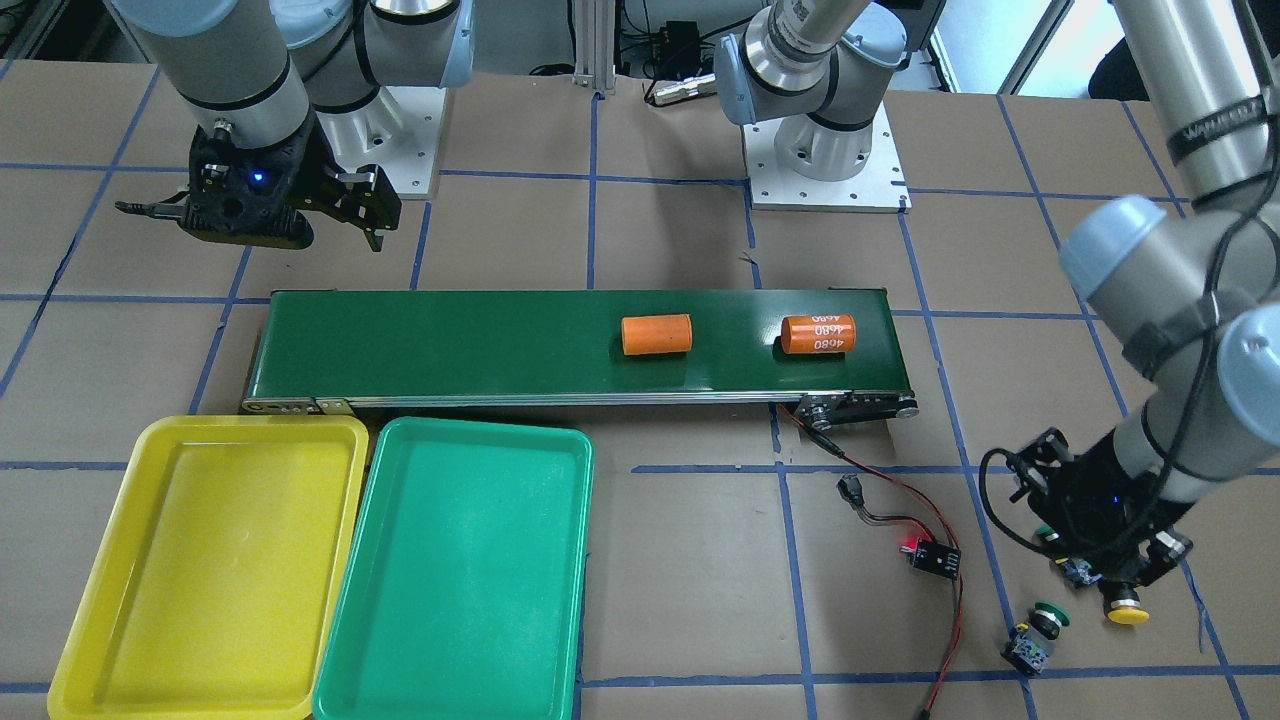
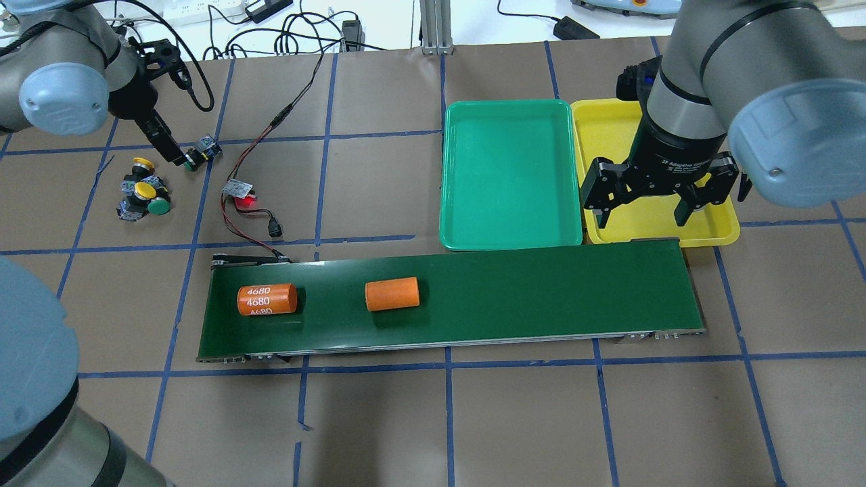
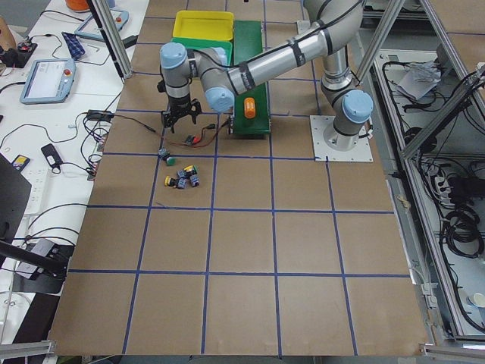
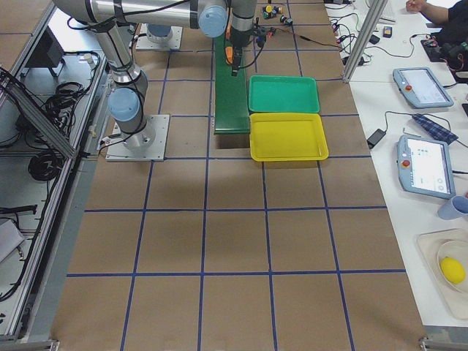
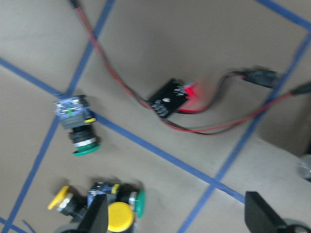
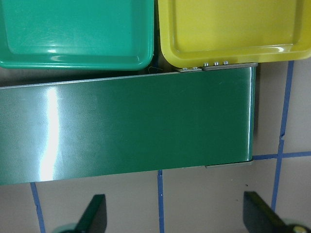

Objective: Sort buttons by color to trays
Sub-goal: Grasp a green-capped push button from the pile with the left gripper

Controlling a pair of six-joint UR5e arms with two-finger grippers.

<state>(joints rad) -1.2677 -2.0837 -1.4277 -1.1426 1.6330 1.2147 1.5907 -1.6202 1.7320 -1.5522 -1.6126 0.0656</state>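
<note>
My left gripper is to go to the lone green button next and close on the button's square base (image 1: 1028, 649) (image 5: 74, 112), behind its green cap.
Four buttons lie on the table at my left. A lone green button (image 5: 77, 131) (image 2: 196, 157) lies apart. Two yellow buttons (image 5: 119, 216) (image 2: 142, 191) and a green one (image 5: 138, 204) (image 2: 159, 206) are bunched together. My left gripper (image 5: 177, 218) (image 1: 1095, 565) hovers above them, open and empty. The green tray (image 2: 507, 233) (image 1: 460, 570) and the yellow tray (image 2: 724, 230) (image 1: 220, 560) lie side by side, both empty. My right gripper (image 2: 643, 213) (image 6: 175, 221) is open and empty over the conveyor's end by the yellow tray.
A long dark-green conveyor belt (image 2: 528, 297) carries two orange cylinders, one plain (image 2: 392, 294) and one marked 4680 (image 2: 267, 299). A small controller board (image 2: 240, 193) with a red light and red-black wires lies between the buttons and the belt.
</note>
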